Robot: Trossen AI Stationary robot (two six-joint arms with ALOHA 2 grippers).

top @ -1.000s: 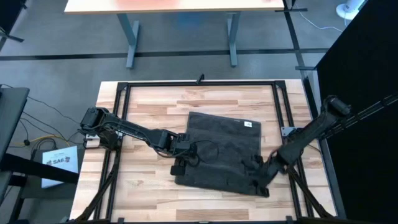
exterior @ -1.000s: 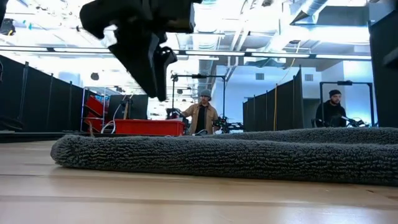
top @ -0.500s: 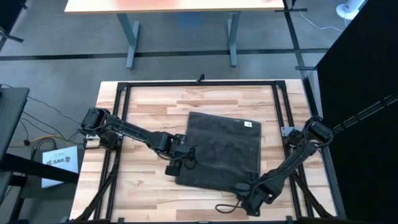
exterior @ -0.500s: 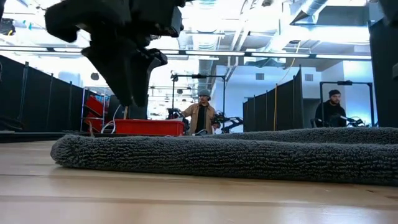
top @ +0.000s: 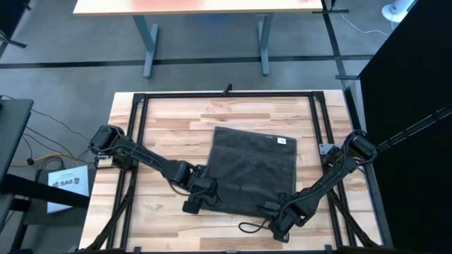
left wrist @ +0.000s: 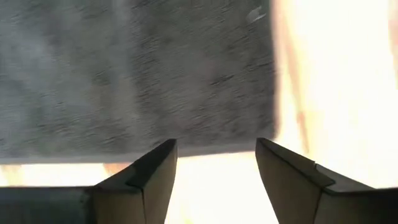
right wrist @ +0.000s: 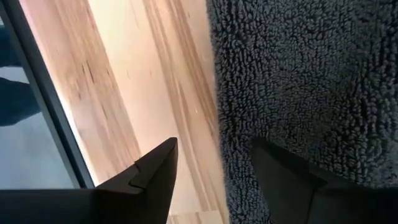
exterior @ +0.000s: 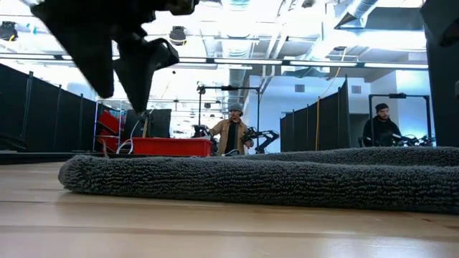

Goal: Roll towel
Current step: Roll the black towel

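I have the dark grey towel in front of me to roll. To start the roll, I need to close my left gripper on the dark grey towel's near edge (top: pixel 210 209) (left wrist: pixel 263 102), just in from the corner beside that gripper.
The dark grey towel (top: pixel 254 169) lies spread flat on the wooden table, its white tag (top: pixel 281 140) near the far right corner. My left gripper (top: pixel 194 202) hangs open at the towel's near left corner. In the left wrist view its fingers (left wrist: pixel 214 163) point down at the towel's edge (left wrist: pixel 137 149). My right gripper (top: pixel 282 217) stands open at the near right corner. One of its fingers is over bare wood and the other over the towel's edge (right wrist: pixel 217 124). In the low view my left gripper (exterior: pixel 118 54) hovers above the towel's left end (exterior: pixel 72 175).
A black metal frame (top: pixel 226 94) borders the table. A looped cable (top: pixel 251 227) hangs by my right arm at the near edge. Bare wood lies left of the towel (top: pixel 169 134). Two people (exterior: pixel 233 132) (exterior: pixel 380 125) are in the room behind.
My left gripper has gone toward the table's near edge, along the towel's left side to its near left corner. My right arm has folded down, and its gripper has gone toward the near edge, to the near right corner. The towel has not moved.
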